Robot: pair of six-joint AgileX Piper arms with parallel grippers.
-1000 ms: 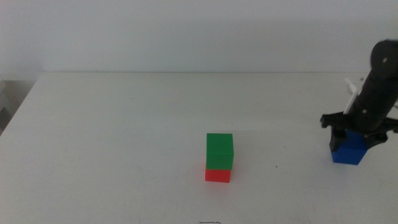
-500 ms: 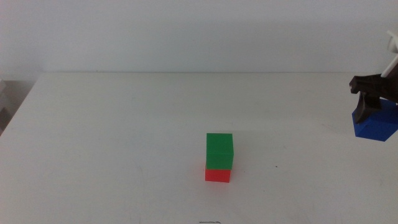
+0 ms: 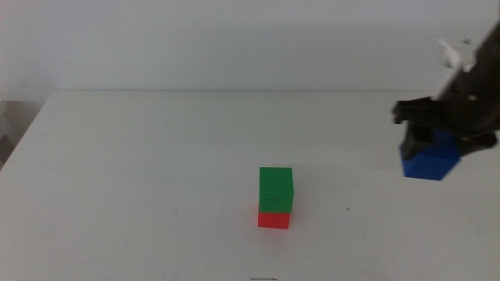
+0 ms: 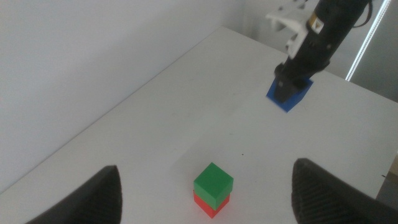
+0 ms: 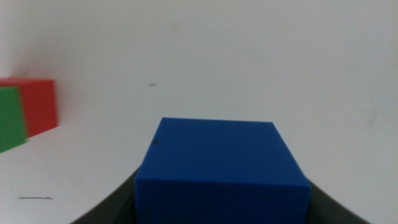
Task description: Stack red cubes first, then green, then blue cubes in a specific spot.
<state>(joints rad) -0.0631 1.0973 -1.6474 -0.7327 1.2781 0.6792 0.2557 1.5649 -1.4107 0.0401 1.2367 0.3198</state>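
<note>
The robot's right gripper will release the blue cube on top of the green cube (image 3: pixel 276 179) (image 5: pixel 7 119). The blue cube is now held in the air.
The green cube (image 3: pixel 276 190) sits on the red cube (image 3: pixel 273 220) near the table's front middle; the stack also shows in the left wrist view, green cube (image 4: pixel 213 182) over red cube (image 4: pixel 208 204). My right gripper (image 3: pixel 432 148) is shut on the blue cube (image 3: pixel 428 160) and holds it in the air at the right. The blue cube (image 5: pixel 222 171) fills the right wrist view between the jaws, with the red cube (image 5: pixel 38 104) and green cube (image 5: pixel 12 119) off to one side. My left gripper (image 4: pixel 205 199) is open, off to the left, away from the stack.
The white tabletop (image 3: pixel 141 164) runs to a pale back wall. Its left edge (image 3: pixel 19 136) shows at the far left. Nothing else stands on it.
My right gripper lifted the blue cube off the table, swung up and right, and has now come back leftward with it. The stack has not moved.
</note>
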